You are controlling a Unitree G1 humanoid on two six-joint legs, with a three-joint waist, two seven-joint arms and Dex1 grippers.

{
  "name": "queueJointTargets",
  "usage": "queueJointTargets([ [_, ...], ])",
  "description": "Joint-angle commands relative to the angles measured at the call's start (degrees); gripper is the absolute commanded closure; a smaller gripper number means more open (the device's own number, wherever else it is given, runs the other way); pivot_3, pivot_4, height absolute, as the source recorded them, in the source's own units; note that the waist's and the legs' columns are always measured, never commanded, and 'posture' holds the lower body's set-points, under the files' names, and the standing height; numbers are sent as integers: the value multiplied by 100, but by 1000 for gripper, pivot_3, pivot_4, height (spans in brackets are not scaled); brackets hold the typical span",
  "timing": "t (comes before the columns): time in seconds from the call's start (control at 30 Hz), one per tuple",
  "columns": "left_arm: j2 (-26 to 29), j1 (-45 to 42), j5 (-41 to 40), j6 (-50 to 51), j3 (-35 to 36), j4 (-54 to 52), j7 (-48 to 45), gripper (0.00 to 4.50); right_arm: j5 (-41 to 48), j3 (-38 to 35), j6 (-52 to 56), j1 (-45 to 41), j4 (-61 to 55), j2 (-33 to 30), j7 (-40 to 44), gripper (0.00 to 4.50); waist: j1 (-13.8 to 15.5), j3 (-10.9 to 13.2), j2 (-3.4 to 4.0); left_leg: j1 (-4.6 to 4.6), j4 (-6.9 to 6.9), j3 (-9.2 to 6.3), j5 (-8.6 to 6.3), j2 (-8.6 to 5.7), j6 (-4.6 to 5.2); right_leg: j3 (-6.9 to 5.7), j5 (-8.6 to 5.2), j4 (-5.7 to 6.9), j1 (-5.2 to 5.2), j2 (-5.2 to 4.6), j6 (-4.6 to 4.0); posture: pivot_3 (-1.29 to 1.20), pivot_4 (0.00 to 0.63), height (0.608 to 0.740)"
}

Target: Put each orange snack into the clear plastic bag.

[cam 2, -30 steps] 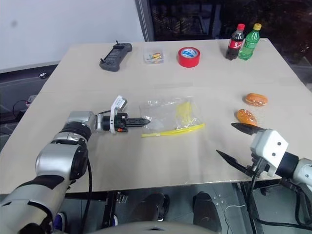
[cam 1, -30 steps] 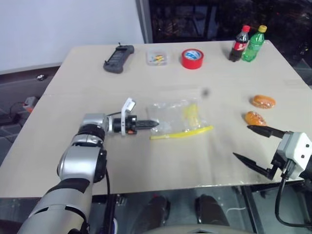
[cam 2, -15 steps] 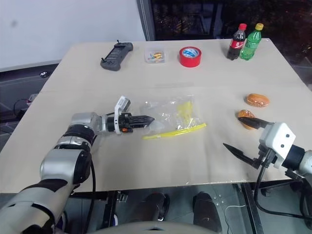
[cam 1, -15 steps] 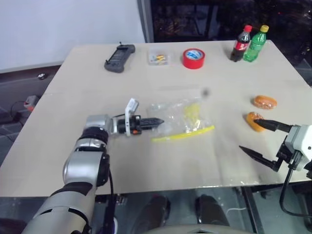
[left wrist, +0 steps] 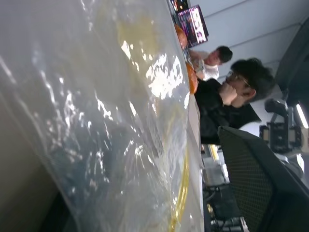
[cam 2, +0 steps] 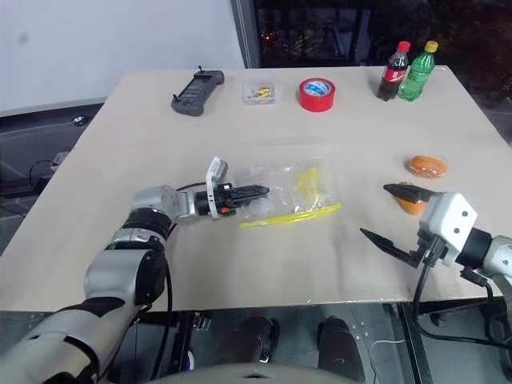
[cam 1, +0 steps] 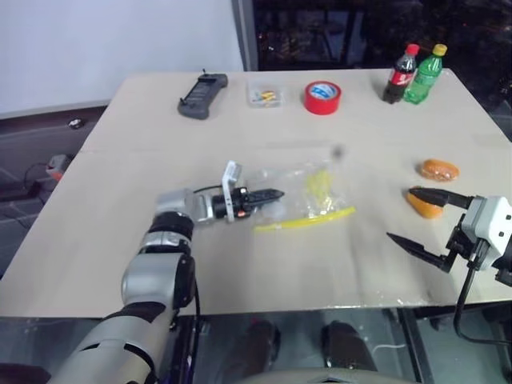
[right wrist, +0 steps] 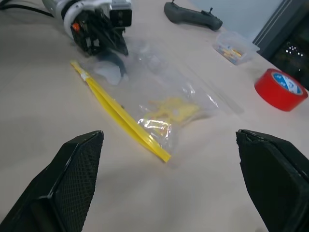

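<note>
I should back my left gripper off, as it lies level across the bag's clear side, and then take the yellow seal strip's end (right wrist: 78, 70) by the white slider with it.
The clear plastic bag (cam 1: 308, 192) lies flat at the table's middle, its yellow seal strip (cam 1: 304, 222) along the near edge. My left gripper (cam 1: 270, 194) reaches in level from the left, its tip on the bag's left corner; the right wrist view shows the left gripper (right wrist: 112, 50) there too. In the left wrist view the crinkled bag (left wrist: 96, 121) sits right against the camera. Two orange snacks lie at the right: the far one (cam 1: 440, 169) is free, and the near one (cam 1: 422, 206) is partly behind my right gripper (cam 1: 402, 214), which hangs wide open and holds nothing.
Along the far edge stand a black controller (cam 1: 202, 84), a small clear box (cam 1: 266, 96), a red tape roll (cam 1: 322, 97) and two bottles (cam 1: 413, 74). The table's right edge runs close to the snacks. People sit beyond the table in the left wrist view.
My left gripper has slid right, further onto the bag's corner. The right gripper has edged forward, so its upper finger now crosses in front of the near snack. The camera has shifted too.
</note>
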Motion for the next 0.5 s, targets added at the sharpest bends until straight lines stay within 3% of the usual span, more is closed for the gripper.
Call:
queueJointTargets([
  [0.03,6,162,67,193,-186,75,10,3240,0,0,-117,-60,-70,-57,34,0,4,-6,10,5,-1,0,0,0,0,1,0,-1,5,0,0,0,150,740],
  [0.13,46,164,11,403,-265,-44,-139,4385,-17,29,-134,-62,-55,-42,38,0,18,-21,34,33,-6,1,-2,0,2,-1,-2,-4,35,-1,3,0,150,740],
  [0.33,262,86,-347,1193,-226,-296,-469,4385,-185,254,-178,-149,-96,16,-107,0,-54,-20,34,33,-8,2,-2,1,3,3,-8,-5,39,2,13,0,150,740],
  [0.5,450,-57,-1316,2908,533,-1228,-120,4385,-1516,1207,-605,-368,-191,221,-767,0,-148,-10,17,-7,-7,1,8,-1,-18,6,-9,-3,-14,3,12,0,150,740],
])
